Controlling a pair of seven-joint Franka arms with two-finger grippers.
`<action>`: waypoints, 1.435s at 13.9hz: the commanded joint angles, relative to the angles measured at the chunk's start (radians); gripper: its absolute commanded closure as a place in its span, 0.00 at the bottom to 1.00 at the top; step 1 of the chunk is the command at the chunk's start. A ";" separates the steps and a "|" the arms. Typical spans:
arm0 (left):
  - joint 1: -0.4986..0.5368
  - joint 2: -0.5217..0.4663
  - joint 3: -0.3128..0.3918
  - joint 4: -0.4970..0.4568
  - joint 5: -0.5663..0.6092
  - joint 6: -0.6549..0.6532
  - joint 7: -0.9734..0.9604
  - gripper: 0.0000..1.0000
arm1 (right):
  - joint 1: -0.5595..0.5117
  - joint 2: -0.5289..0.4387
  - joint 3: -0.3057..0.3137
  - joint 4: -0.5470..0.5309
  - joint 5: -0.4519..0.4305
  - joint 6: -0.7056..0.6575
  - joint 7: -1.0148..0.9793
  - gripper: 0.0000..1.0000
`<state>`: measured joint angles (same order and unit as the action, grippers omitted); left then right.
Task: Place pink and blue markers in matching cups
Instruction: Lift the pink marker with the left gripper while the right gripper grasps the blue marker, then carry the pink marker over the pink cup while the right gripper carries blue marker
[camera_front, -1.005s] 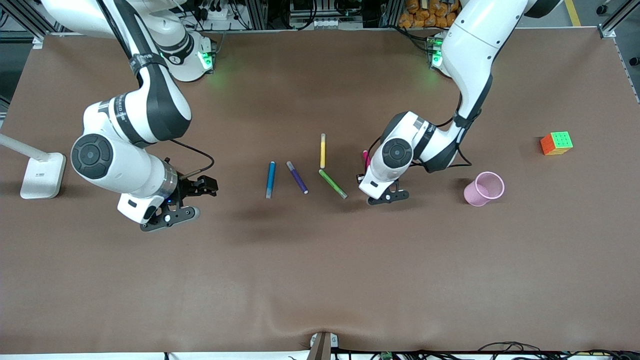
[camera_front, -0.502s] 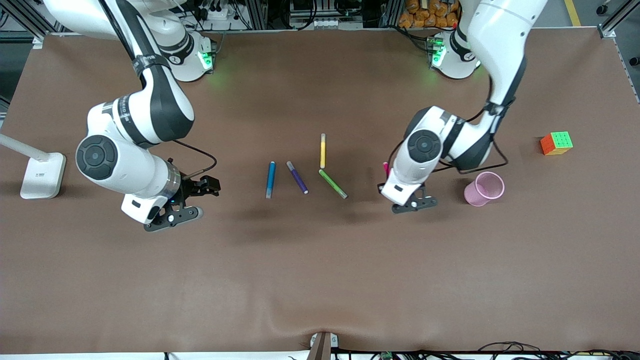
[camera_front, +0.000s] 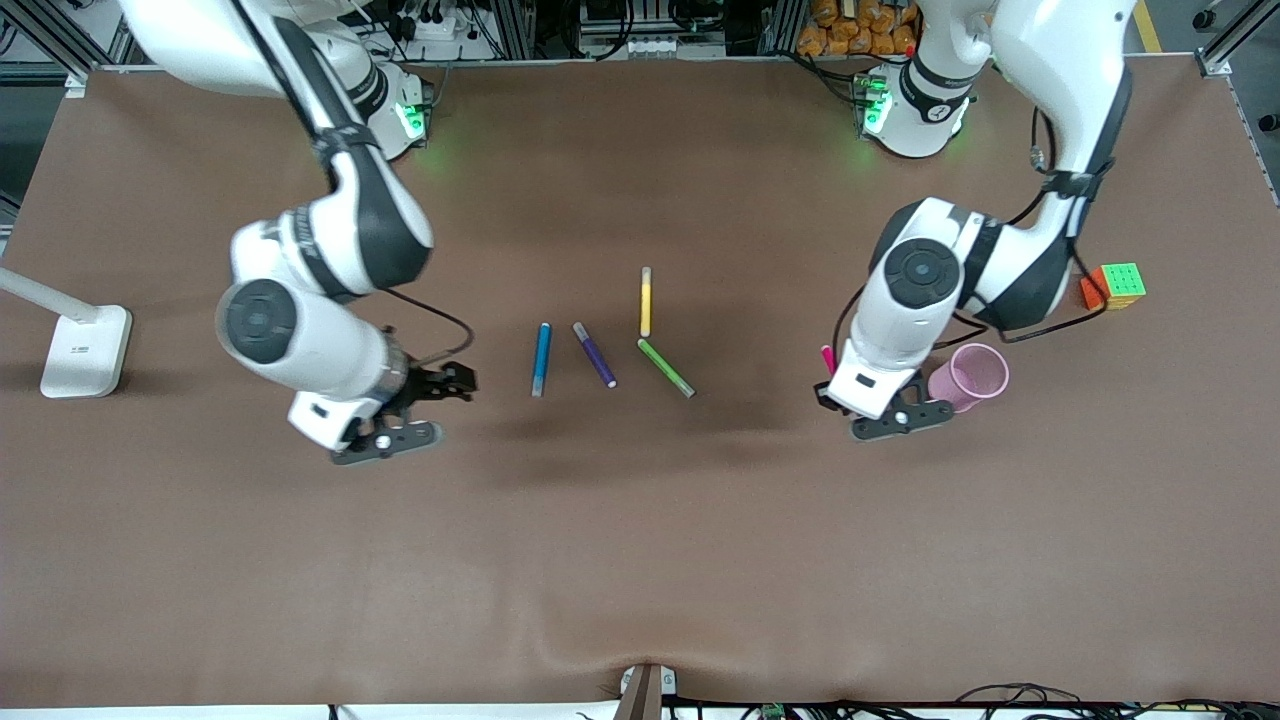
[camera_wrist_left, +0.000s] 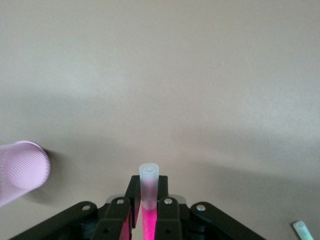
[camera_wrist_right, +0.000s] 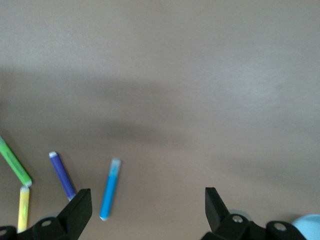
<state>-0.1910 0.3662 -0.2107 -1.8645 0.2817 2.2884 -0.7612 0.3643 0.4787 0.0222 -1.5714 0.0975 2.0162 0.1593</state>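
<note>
I will next move my right gripper to the middle of the blue marker (camera_front: 541, 361) (camera_wrist_right: 110, 191), next to the purple pen, and close it there.
My left gripper (camera_front: 838, 398) is shut on the pink marker (camera_front: 828, 358), which it holds upright above the table beside the pale pink cup (camera_front: 968, 377). In the left wrist view the marker (camera_wrist_left: 148, 205) stands between the jaws with its pale end up, and the pink cup (camera_wrist_left: 20, 170) is off to one side. My right gripper (camera_front: 445, 388) is open and empty over bare table, beside the blue marker (camera_front: 541, 358). In the right wrist view the blue marker (camera_wrist_right: 110, 189) lies just ahead of my open right gripper (camera_wrist_right: 147, 200). A pale blue rim (camera_wrist_right: 309, 221) shows at that view's edge.
A purple pen (camera_front: 594, 354), a yellow pen (camera_front: 646, 301) and a green pen (camera_front: 666, 367) lie mid-table beside the blue marker. A colour cube (camera_front: 1113, 286) sits near the pink cup. A white lamp base (camera_front: 85, 350) stands at the right arm's end.
My left gripper has carried the pink marker away from the pens to beside the pink cup. My right gripper has moved closer to the blue marker.
</note>
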 joint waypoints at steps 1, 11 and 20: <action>0.042 -0.079 -0.009 -0.053 0.024 -0.010 0.057 1.00 | 0.076 0.119 -0.010 0.051 -0.089 0.074 0.130 0.00; 0.195 -0.173 -0.015 -0.165 0.155 0.083 0.217 1.00 | 0.120 0.181 -0.002 -0.105 -0.137 0.211 0.134 0.00; 0.321 -0.227 -0.016 -0.335 0.224 0.297 0.342 1.00 | 0.168 0.132 0.019 -0.266 -0.044 0.326 0.186 0.00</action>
<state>0.0849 0.1806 -0.2150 -2.1195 0.4526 2.5099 -0.4193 0.5139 0.6529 0.0428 -1.7831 0.0386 2.3343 0.3165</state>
